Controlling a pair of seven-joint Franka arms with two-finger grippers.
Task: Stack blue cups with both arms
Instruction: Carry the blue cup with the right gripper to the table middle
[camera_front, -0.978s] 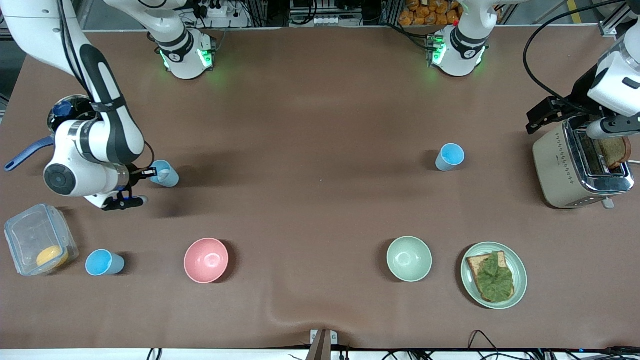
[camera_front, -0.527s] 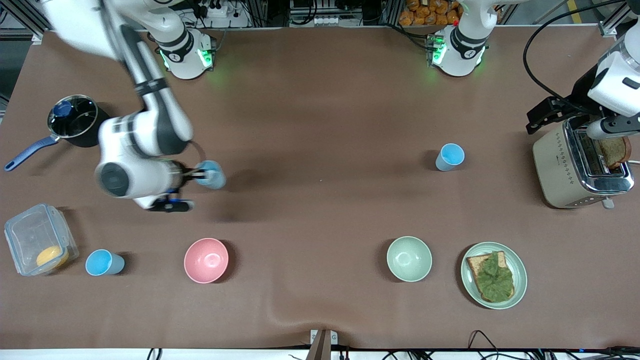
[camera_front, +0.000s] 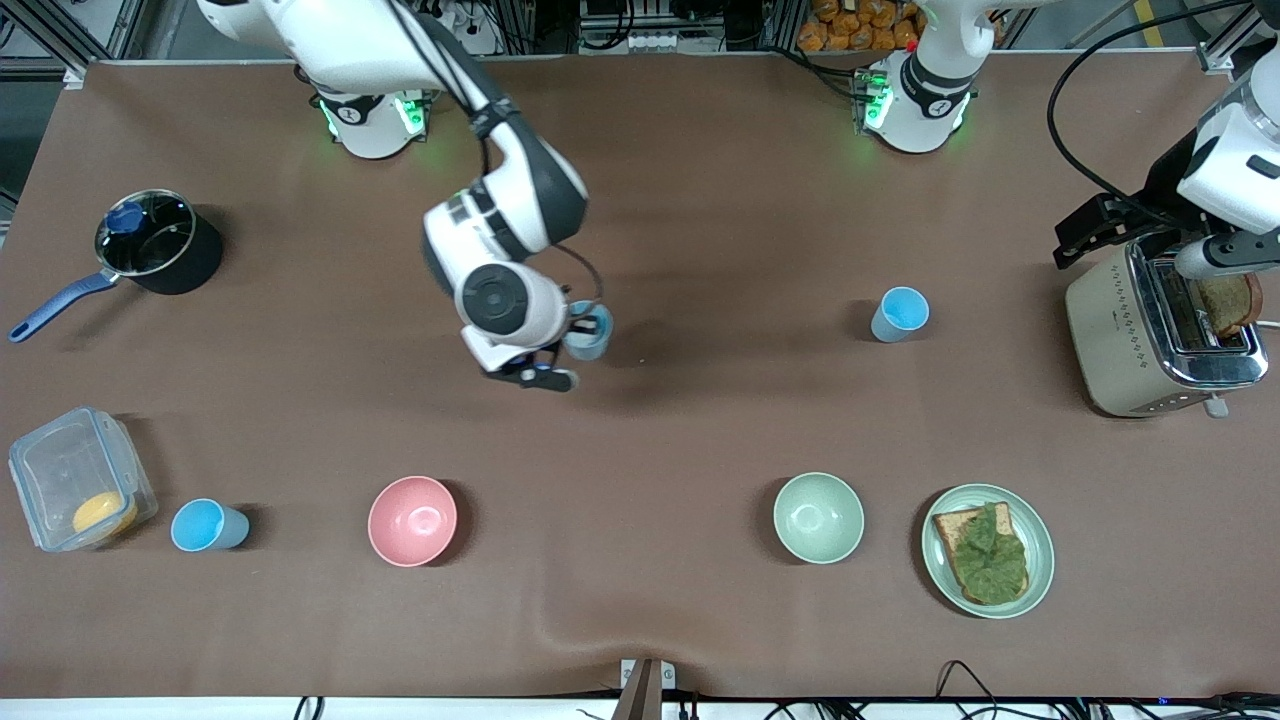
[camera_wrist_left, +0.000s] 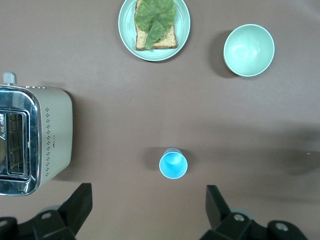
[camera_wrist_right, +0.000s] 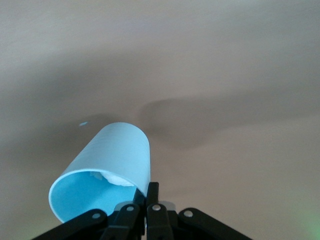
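Observation:
Next, my right gripper sets the pale blue cup down on the open table (camera_front: 672, 343) (camera_wrist_right: 46, 146), closer to my arms' bases than the pink bowl and the pale green bowl are.
My right gripper (camera_front: 572, 338) is shut on the rim of a pale blue cup (camera_front: 590, 332) and holds it tilted above the middle of the table. In the right wrist view the cup (camera_wrist_right: 107, 167) lies on its side at the gripper (camera_wrist_right: 150, 197), with a whitish patch inside. A brighter blue cup (camera_front: 902, 313) stands upright toward the left arm's end; it also shows in the left wrist view (camera_wrist_left: 173, 164). A third blue cup (camera_front: 205, 526) stands near the front edge at the right arm's end. My left gripper (camera_front: 1095, 225) waits high beside the toaster, open and empty (camera_wrist_left: 148, 210).
A toaster (camera_front: 1110, 340) with a slice of toast stands at the left arm's end. A plate (camera_front: 1040, 530) with bread and lettuce, a pale green bowl (camera_front: 818, 517) and a pink bowl (camera_front: 412, 520) sit along the front. A dark pot (camera_front: 155, 240) and a plastic box (camera_front: 75, 480) sit at the right arm's end.
My right arm has swung from the right arm's end of the table to over its middle, carrying the pale blue cup. The left arm has not moved.

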